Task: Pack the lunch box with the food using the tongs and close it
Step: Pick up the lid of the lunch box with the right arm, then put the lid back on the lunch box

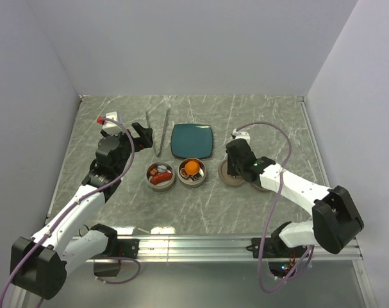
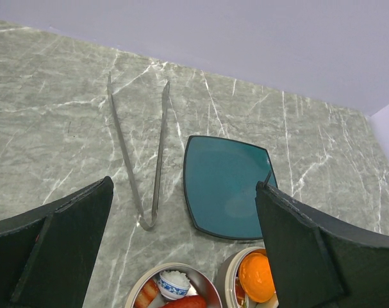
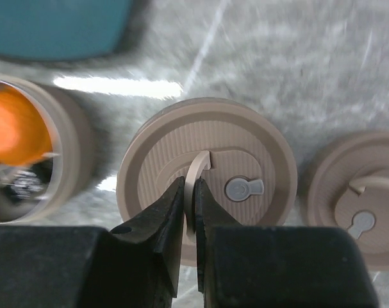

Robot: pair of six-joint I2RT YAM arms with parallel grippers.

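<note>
My right gripper is going to release the brown lid on top of the tin (image 1: 191, 171) (image 3: 18, 151) that has the orange ball in it.
The lunch box is two round silver tins, left (image 1: 161, 174) and right (image 1: 192, 171), both uncovered. The left tin (image 2: 171, 265) holds a red sausage, a piece of browned meat (image 2: 188, 302) and a small rice bowl (image 2: 173, 282). An orange ball (image 2: 255, 276) sits in the right tin (image 2: 225, 272) among other small items. The tongs (image 1: 161, 131) lie flat behind them, their V joint toward the tins (image 2: 161, 147). My left gripper (image 2: 183, 192) hangs open above the tins, holding nothing. My right gripper (image 3: 189, 189) is shut on the thin upright handle (image 3: 199, 165) of a brown lid (image 3: 258, 147) lying right of the tins.
A teal rounded-square plate (image 1: 191, 140) lies bare behind the tins, beside the tongs. A second brown lid (image 3: 354, 205) rests flat just right of the gripped one (image 1: 232, 172). White walls close the table at the back and sides.
</note>
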